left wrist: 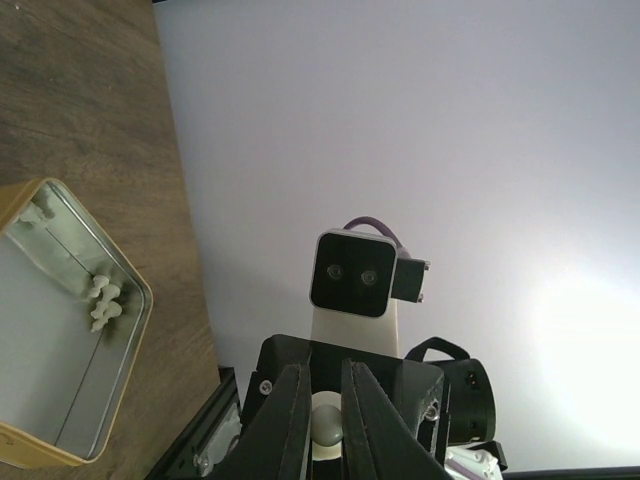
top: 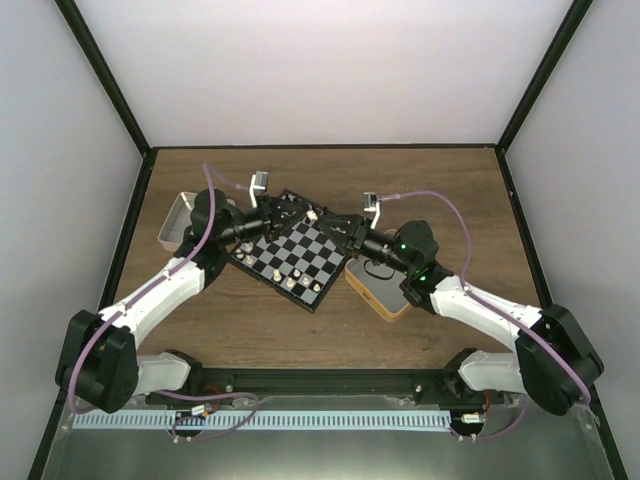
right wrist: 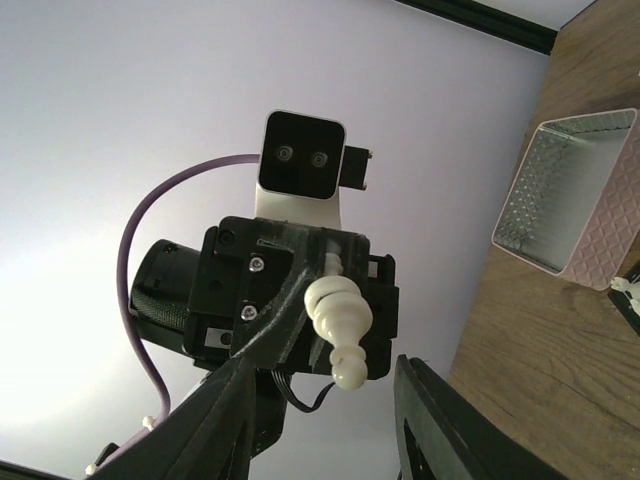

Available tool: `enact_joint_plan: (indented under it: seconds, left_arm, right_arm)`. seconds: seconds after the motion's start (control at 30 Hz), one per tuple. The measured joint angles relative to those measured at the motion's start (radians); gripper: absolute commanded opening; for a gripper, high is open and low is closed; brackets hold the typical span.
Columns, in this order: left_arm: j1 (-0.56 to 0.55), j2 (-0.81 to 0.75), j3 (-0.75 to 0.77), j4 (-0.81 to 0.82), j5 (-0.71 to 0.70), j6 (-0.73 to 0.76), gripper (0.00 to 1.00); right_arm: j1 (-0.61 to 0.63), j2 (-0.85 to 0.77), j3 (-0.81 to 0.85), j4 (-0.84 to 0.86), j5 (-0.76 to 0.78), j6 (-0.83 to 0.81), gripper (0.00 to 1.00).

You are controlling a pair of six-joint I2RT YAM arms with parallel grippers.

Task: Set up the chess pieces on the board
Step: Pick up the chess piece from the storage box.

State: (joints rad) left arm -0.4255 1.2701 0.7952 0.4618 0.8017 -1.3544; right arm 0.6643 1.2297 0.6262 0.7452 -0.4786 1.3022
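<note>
The robot's left gripper should place the cream-white chess piece, now held high above the board, on the dark square (top: 259,252) beside the corner cream pieces near the pink tray.
The board (top: 300,255) lies tilted at mid-table with several cream pieces along its near edge and black ones along its far edge. My left gripper (top: 300,214) hovers over the board's far corner, shut on a cream-white chess piece (left wrist: 328,426). That piece (right wrist: 338,318) also shows in the right wrist view, sticking out of the left fingers with its head toward me. My right gripper (top: 332,228) faces the left one closely and is open and empty; its fingers (right wrist: 225,425) stand wide apart on either side, just below the piece's head.
A gold tin (left wrist: 70,330) holding a few cream pieces (left wrist: 104,303) sits under the right arm, right of the board (top: 385,298). A pink tray (right wrist: 565,190) stands at the left (top: 176,222). Walls enclose the table.
</note>
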Motion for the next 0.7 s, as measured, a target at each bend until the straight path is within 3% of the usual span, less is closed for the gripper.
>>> enact_joint_plan:
  seconds: [0.5, 0.7]
  left_arm:
    - [0.0, -0.013, -0.014, 0.016, 0.001, -0.011, 0.04]
    - [0.0, -0.021, -0.014, 0.018, -0.004, -0.014, 0.04]
  right_arm:
    - [0.0, 0.036, 0.026, 0.012, 0.01, 0.024, 0.25]
    - [0.0, 0.042, 0.049, 0.031, -0.002, 0.033, 0.25]
